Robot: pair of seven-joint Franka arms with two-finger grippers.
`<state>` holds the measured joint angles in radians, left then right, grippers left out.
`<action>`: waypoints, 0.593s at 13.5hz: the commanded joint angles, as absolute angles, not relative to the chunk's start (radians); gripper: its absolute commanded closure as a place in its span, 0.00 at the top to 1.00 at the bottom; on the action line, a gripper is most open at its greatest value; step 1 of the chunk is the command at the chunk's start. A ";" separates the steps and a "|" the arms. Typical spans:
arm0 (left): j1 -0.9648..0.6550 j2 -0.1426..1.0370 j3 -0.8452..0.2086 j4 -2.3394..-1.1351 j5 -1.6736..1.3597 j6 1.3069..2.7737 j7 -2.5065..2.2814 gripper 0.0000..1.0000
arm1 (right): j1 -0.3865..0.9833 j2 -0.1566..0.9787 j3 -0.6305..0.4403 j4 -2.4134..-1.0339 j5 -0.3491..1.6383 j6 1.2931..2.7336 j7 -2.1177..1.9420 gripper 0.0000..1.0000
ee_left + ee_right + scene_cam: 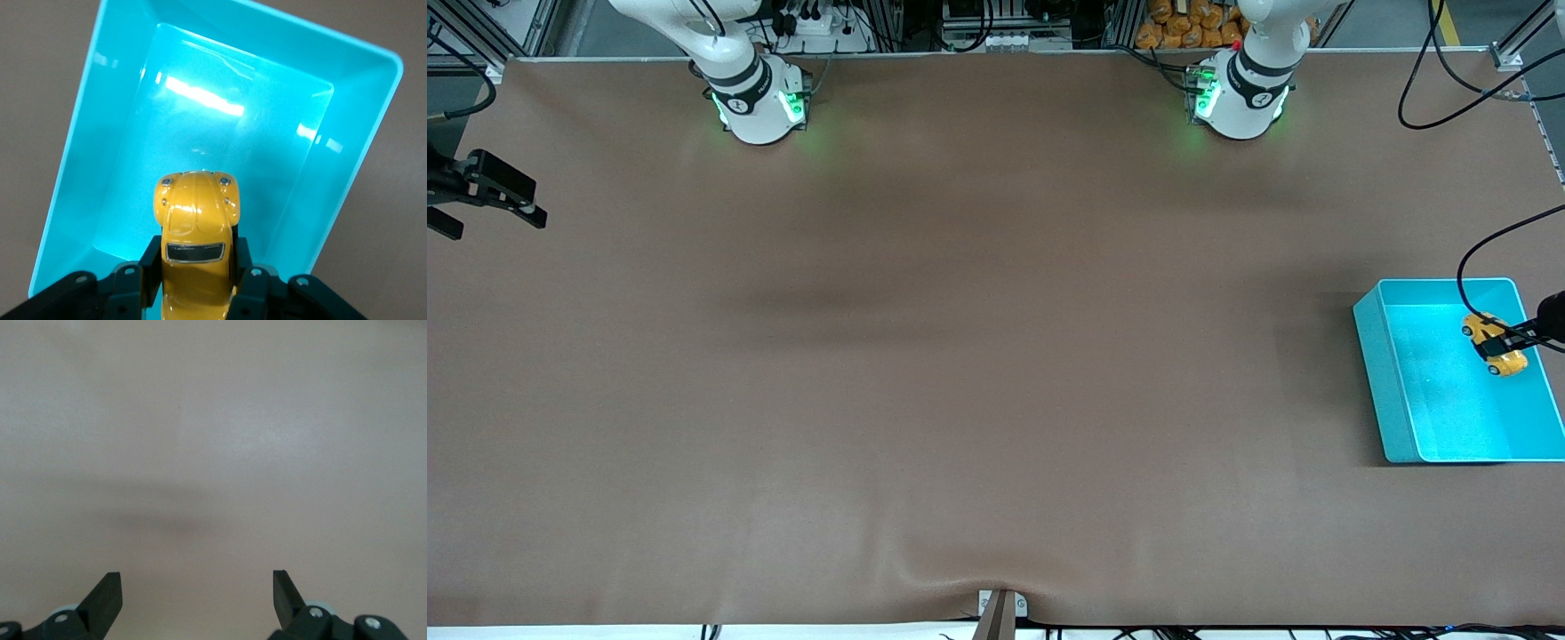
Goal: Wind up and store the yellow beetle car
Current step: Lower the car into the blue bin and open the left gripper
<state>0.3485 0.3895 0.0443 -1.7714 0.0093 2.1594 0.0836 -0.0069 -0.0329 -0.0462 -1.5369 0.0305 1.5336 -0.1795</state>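
Note:
My left gripper is to go to the middle of the turquoise bin's bottom (1428,374) (204,179). It will let go of the yellow beetle car there. The car now hangs over the bin's inside.
The yellow beetle car (1495,344) (197,227), glossy with dark windows, hangs over the inside of the turquoise bin (1396,391) (87,140) at the left arm's end of the table. My left gripper (1513,339) (195,261) is shut on the car, its black fingers (151,261) pressed on both flanks of the body. My right gripper (532,211) (197,587) waits at the right arm's end of the table, open, with only bare brown table between its fingertips (110,587).
The brown table cover (978,356) spreads between the two arm bases (760,102) (1240,98). A black cable (1485,244) loops above the bin. A small clamp (1000,609) sits at the table edge nearest the front camera.

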 commanded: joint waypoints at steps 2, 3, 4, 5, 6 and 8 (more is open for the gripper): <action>0.362 0.460 0.035 -1.759 0.032 2.215 0.239 0.00 | -0.011 -0.032 -0.043 -1.549 0.031 1.559 -0.156 1.00; 0.364 0.478 0.035 -1.759 0.035 2.239 0.291 0.00 | -0.011 -0.032 -0.043 -1.548 0.031 1.560 -0.152 1.00; 0.362 0.491 0.035 -1.761 0.040 2.258 0.311 0.00 | -0.012 -0.031 -0.043 -1.546 0.031 1.563 -0.152 1.00; 0.362 0.506 0.035 -1.759 0.041 2.272 0.314 0.00 | -0.012 -0.031 -0.043 -1.546 0.032 1.563 -0.150 1.00; 0.364 0.521 0.035 -1.758 0.047 2.301 0.314 0.00 | -0.012 -0.031 -0.043 -1.546 0.035 1.563 -0.147 1.00; 0.354 0.561 0.035 -1.758 0.048 2.361 0.313 0.00 | -0.012 -0.031 -0.043 -1.546 0.037 1.562 -0.140 1.00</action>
<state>0.3520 0.5299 0.0435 -1.7705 0.0204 2.3189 0.3055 -0.0072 -0.0278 -0.0468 -1.5428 0.0304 1.5567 -0.1635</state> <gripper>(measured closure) 0.546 0.000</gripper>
